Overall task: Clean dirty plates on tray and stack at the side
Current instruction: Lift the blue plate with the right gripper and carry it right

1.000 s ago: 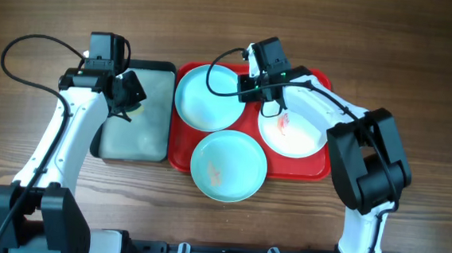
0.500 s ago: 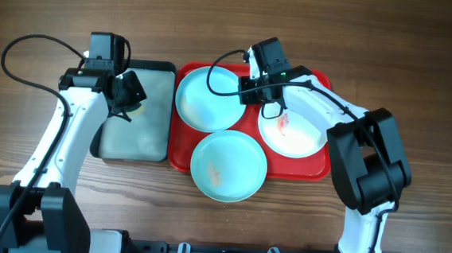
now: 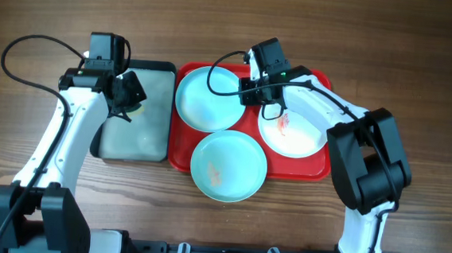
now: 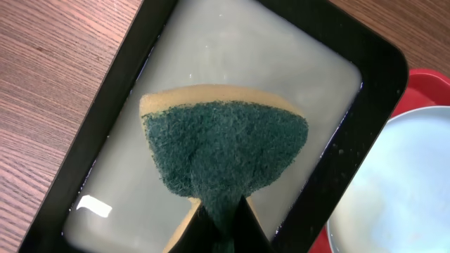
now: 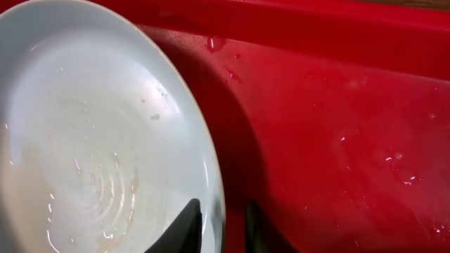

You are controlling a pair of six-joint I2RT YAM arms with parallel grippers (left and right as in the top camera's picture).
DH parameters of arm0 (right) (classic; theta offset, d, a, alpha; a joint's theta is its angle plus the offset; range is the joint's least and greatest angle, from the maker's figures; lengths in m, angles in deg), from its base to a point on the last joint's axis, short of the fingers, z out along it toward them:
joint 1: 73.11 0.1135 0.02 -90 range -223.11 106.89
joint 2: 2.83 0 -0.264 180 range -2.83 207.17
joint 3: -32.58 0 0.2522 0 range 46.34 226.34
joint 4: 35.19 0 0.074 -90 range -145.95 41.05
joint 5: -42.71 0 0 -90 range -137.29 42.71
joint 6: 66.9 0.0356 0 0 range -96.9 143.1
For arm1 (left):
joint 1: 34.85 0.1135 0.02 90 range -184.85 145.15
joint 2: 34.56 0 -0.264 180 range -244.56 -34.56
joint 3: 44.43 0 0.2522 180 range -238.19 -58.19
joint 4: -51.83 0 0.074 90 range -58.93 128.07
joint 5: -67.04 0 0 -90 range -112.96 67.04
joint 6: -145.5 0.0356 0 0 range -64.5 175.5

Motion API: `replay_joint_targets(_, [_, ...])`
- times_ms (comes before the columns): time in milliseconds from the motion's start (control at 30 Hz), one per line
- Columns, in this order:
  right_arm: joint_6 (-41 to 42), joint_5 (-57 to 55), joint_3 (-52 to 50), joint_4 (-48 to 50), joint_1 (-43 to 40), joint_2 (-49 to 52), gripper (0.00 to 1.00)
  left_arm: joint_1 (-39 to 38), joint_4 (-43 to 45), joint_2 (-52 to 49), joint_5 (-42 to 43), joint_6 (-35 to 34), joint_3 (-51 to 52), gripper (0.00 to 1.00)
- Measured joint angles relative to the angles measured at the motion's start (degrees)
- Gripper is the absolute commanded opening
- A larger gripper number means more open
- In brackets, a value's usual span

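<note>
I will use my right gripper to set the pale turquoise plate down on the bare wooden table (image 3: 389,84) next to the white plate's end of the red tray.
Three plates lie on the red tray (image 3: 318,171): a pale turquoise plate (image 3: 200,101) at the back left, a second turquoise plate (image 3: 228,166) with an orange smear at the front, and a white plate (image 3: 297,135) with a red smear on the right. My right gripper (image 3: 248,92) straddles the right rim of the back turquoise plate (image 5: 91,140), its jaws slightly open (image 5: 222,225), with a gap beside the rim. That plate looks wet and streaked. My left gripper (image 4: 225,225) is shut on a green sponge (image 4: 225,147) above the grey tray.
The black-rimmed grey tray (image 3: 137,136) holds cloudy water and sits directly left of the red tray, their rims nearly touching. The front turquoise plate overhangs the red tray's front edge. Bare wooden table surrounds both trays.
My right gripper's jaws have parted a little at the back turquoise plate's rim, and the gripper has shifted slightly. The left arm and the sponge have stayed still.
</note>
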Motion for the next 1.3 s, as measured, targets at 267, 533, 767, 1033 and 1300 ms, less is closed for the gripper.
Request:
replay_joint_targets(267, [-0.72, -0.15, 3.56, -1.16, -0.5, -0.15, 0.04, 0.0, -0.17, 0.0, 0.0, 0.0, 0.0, 0.04])
replay_joint_targets(533, [0.24, -0.39, 8.83, -0.7, -0.74, -8.11, 0.04, 0.0, -0.2, 0.0, -0.09, 0.0, 0.0, 0.04])
replay_joint_targets(767, [0.63, -7.32, 8.85, 7.39, 6.49, -8.09, 0.04, -0.02, -1.51, 0.0, -0.28, 0.0, 0.0, 0.04])
replay_joint_targets(1033, [-2.21, -20.57, 8.85, 16.63, 14.67, -7.65, 0.04, -0.02, -6.34, 0.0, -3.98, 0.15, 0.0, 0.04])
replay_joint_targets(1300, [-10.01, -24.65, 8.83, 24.9, 14.93, -2.69, 0.04, 0.0, -8.22, 0.0, -4.09, 0.13, 0.0, 0.04])
